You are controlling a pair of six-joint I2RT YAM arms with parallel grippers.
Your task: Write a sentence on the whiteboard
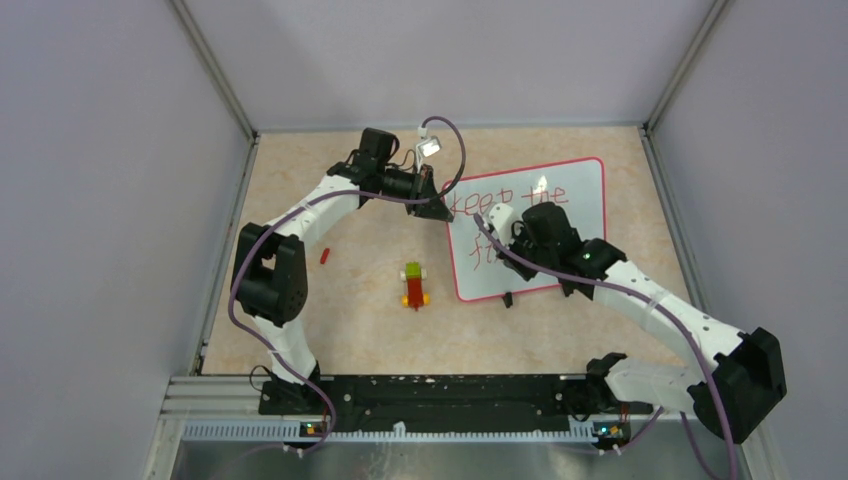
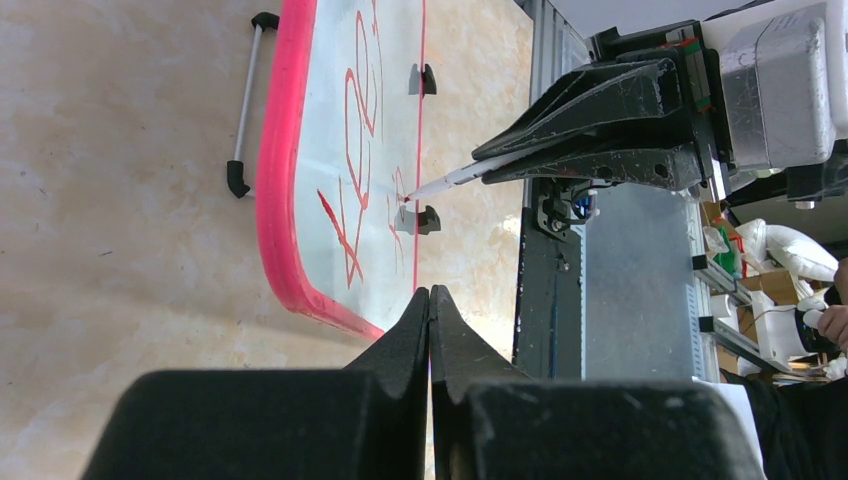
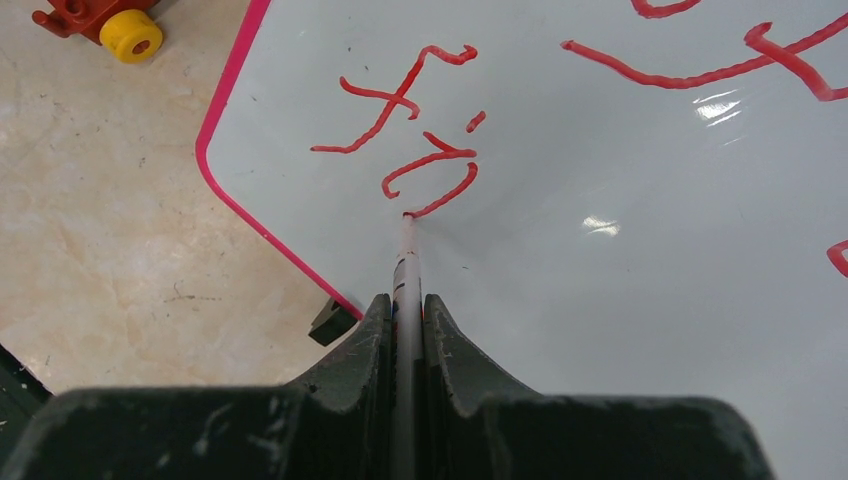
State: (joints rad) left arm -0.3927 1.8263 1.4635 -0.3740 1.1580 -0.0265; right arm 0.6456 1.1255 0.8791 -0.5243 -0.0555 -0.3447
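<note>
I need to open my left gripper, back it off and close it around that rim (image 1: 451, 236), the whiteboard's pink one, because its shut fingers are empty beside it.
The whiteboard (image 1: 560, 215), white with a red-pink rim, stands propped up at a slant at the right centre, with "keep the" and the start of a second line in red on it. My right gripper (image 1: 497, 232) is shut on a thin white marker (image 3: 405, 260). The marker's tip touches the board at the end of a red stroke (image 3: 430, 165) on the second line. My left gripper (image 1: 438, 210) is shut and empty, its tips at the board's far-left corner. In the left wrist view its closed tips (image 2: 430, 300) sit just off the pink rim (image 2: 272, 200), and the marker (image 2: 450, 178) shows too.
A small red, yellow and green toy (image 1: 413, 285) stands left of the board and shows in the right wrist view (image 3: 110, 25). A small red cap (image 1: 325, 256) lies further left. A black clip foot (image 3: 330, 322) sits at the board's near edge. A thin grey rod with black ends (image 2: 245, 110) lies beside the board.
</note>
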